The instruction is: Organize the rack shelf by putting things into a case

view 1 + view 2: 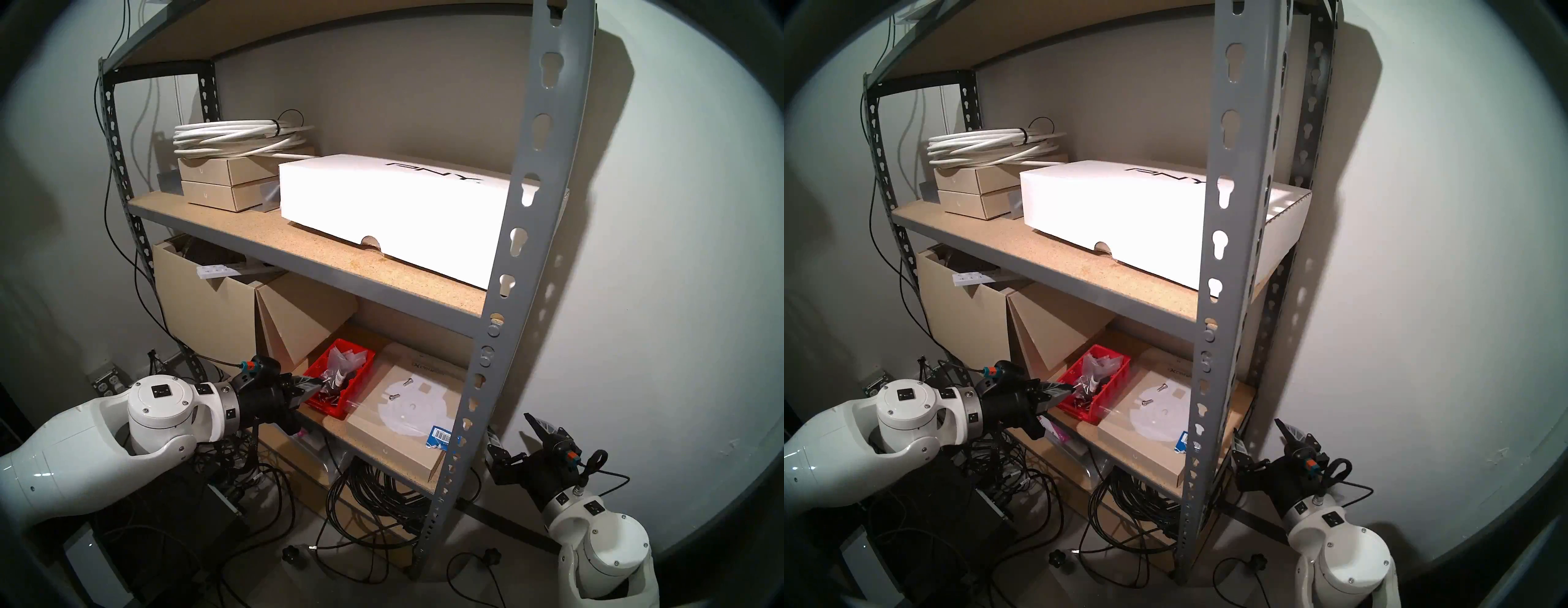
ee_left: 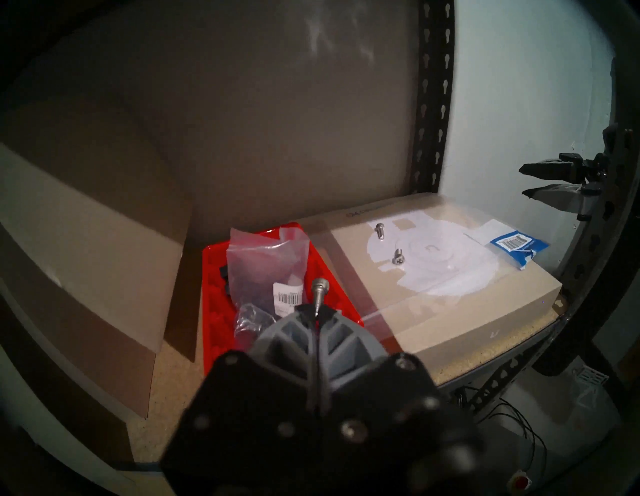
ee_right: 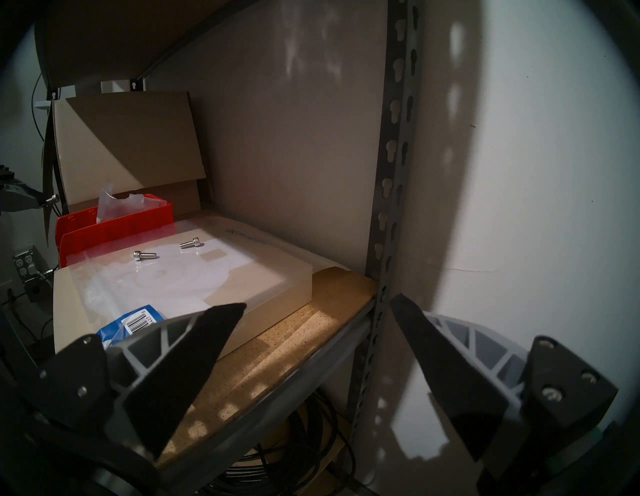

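Note:
My left gripper will let go of the small silver screw inside the red bin (image 1: 335, 386) (image 2: 286, 316), next to the clear bags.
My left gripper (image 2: 317, 310) is shut on one small silver screw (image 2: 318, 289), head outward, above the near end of the red bin (image 2: 211, 294) on the lower board of the grey rack shelf (image 1: 530, 170). The bin (image 1: 335, 414) holds clear bags of hardware (image 2: 266, 259). Two more screws (image 2: 380, 229) (image 2: 398, 256) lie on a flat tan box to the bin's right; they also show in the right wrist view (image 3: 144, 255) (image 3: 190, 243). My right gripper (image 3: 318, 301) is open and empty, outside the rack's front right upright (image 3: 391, 173).
The flat tan box (image 1: 407, 424) carries a blue-labelled bag (image 1: 439, 437) at its near corner. A large open cardboard box (image 1: 203, 305) stands left of the bin. A white PNY box (image 1: 382, 204) and coiled white cable (image 1: 237, 136) sit one shelf up. Black cables (image 1: 382, 488) lie below.

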Robot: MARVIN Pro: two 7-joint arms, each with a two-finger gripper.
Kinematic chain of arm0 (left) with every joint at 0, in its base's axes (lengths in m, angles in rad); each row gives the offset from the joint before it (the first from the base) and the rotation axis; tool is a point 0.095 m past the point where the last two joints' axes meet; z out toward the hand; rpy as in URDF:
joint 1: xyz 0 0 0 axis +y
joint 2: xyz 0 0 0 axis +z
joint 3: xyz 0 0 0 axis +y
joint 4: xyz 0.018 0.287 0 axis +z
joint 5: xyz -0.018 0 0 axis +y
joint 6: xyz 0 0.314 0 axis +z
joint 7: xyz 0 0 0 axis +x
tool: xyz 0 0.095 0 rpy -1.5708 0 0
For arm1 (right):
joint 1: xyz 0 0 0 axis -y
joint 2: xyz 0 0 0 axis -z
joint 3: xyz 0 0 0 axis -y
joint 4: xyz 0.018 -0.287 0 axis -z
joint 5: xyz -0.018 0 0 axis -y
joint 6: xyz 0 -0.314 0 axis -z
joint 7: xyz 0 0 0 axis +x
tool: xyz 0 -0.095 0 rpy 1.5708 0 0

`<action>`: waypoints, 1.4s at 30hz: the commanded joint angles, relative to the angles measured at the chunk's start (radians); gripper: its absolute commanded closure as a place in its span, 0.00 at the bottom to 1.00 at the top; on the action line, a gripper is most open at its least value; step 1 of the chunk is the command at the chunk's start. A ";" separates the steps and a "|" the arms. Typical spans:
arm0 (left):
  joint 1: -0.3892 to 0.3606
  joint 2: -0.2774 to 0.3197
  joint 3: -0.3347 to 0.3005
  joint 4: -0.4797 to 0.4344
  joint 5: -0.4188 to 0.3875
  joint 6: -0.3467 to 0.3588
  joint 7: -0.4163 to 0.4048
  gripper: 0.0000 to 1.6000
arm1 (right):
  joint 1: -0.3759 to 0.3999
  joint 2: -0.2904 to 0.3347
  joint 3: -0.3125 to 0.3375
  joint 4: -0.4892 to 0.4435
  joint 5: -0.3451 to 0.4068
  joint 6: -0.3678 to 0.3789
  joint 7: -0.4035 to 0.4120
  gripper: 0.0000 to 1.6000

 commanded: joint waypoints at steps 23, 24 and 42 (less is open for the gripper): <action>-0.223 -0.210 0.103 0.176 0.147 0.101 -0.075 1.00 | 0.006 -0.001 0.001 -0.021 -0.001 -0.007 0.001 0.00; -0.229 -0.216 0.108 0.183 0.154 0.102 -0.080 1.00 | 0.006 -0.001 0.001 -0.021 -0.001 -0.007 0.001 0.00; -0.248 -0.224 0.109 0.199 0.193 0.106 -0.091 0.58 | 0.006 -0.002 0.001 -0.021 -0.002 -0.007 0.002 0.00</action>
